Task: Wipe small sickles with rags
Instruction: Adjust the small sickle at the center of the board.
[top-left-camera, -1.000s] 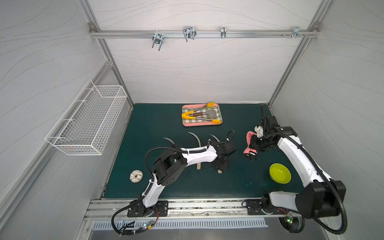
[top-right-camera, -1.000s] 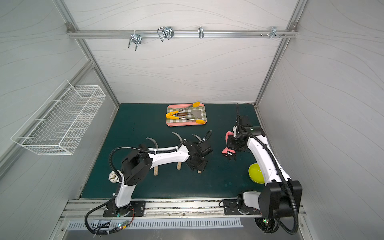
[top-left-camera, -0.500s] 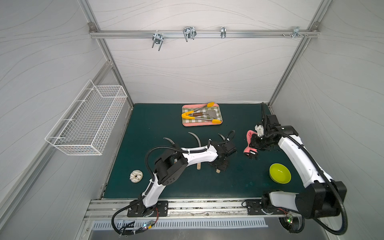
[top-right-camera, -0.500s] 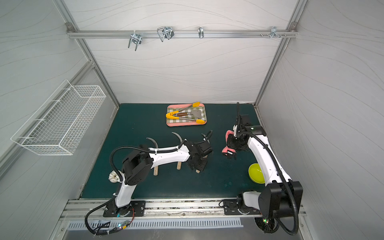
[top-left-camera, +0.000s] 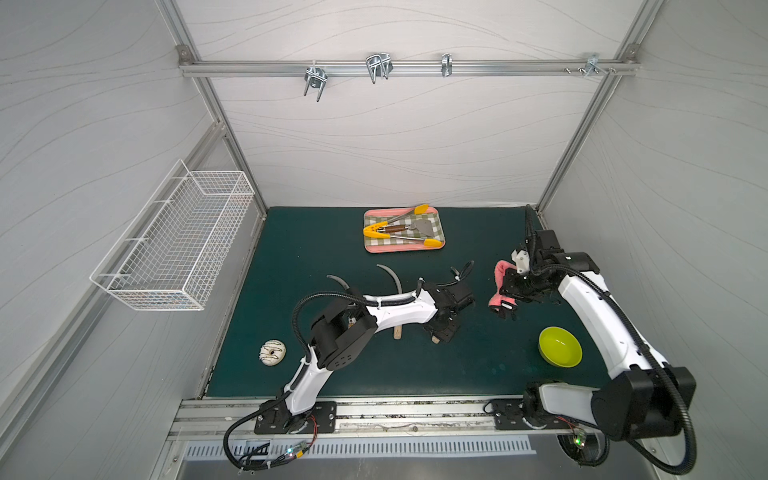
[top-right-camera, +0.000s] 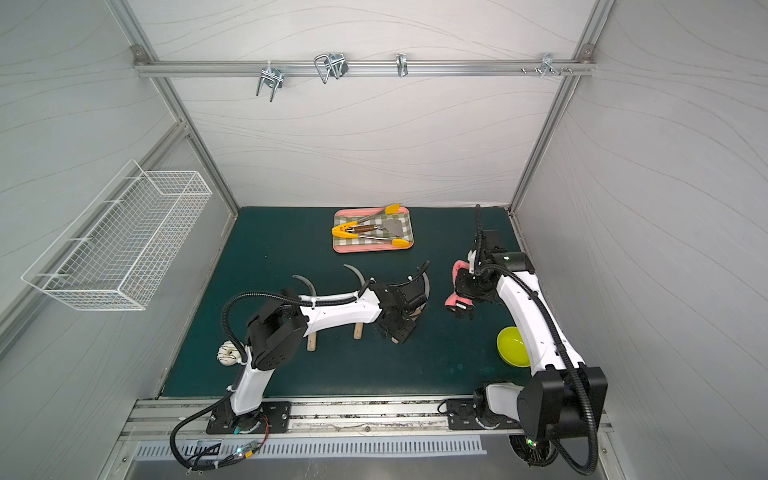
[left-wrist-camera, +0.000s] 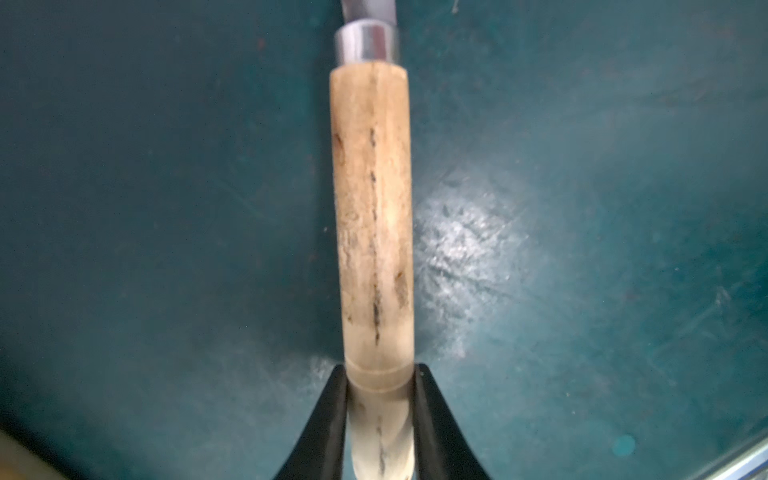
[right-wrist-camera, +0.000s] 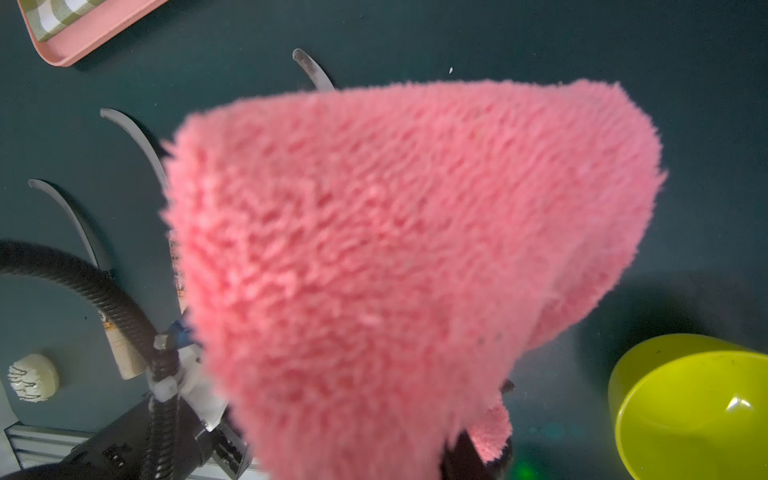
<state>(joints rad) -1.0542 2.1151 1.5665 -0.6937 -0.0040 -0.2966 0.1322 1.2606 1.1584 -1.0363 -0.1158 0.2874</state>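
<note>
The robot's left gripper holds the sickle at the handle's groove, taking up room the rag needs, so it should regrip at the handle's butt end (left-wrist-camera: 382, 457) before wiping.
My left gripper (left-wrist-camera: 380, 368) is shut at the groove of a small sickle's pale wooden handle (left-wrist-camera: 372, 208). Both black fingers (left-wrist-camera: 332, 415) press its sides, and the metal collar and blade base run out of the frame. In both top views that gripper (top-left-camera: 442, 328) sits low over the mat's middle. Two other sickles lie left of it, blades (top-left-camera: 340, 281) (top-left-camera: 390, 275) pointing away, handles partly under the left arm. My right gripper (top-left-camera: 509, 305) is shut on the pink fuzzy rag (top-left-camera: 498, 286), held above the mat to the right. The rag (right-wrist-camera: 395, 249) hides most of that gripper's fingers.
A pink-rimmed checked tray (top-left-camera: 405, 248) at the back holds yellow-tipped tongs (top-left-camera: 395, 230) and a spatula. A green bowl (top-left-camera: 560, 347) stands front right beside the right arm. A white doughnut (top-left-camera: 273, 353) lies front left. A wire basket (top-left-camera: 174, 245) hangs on the left wall.
The left gripper has edged very slightly right, turning the sickle so that its blade swung right. The right arm and rag have held still.
</note>
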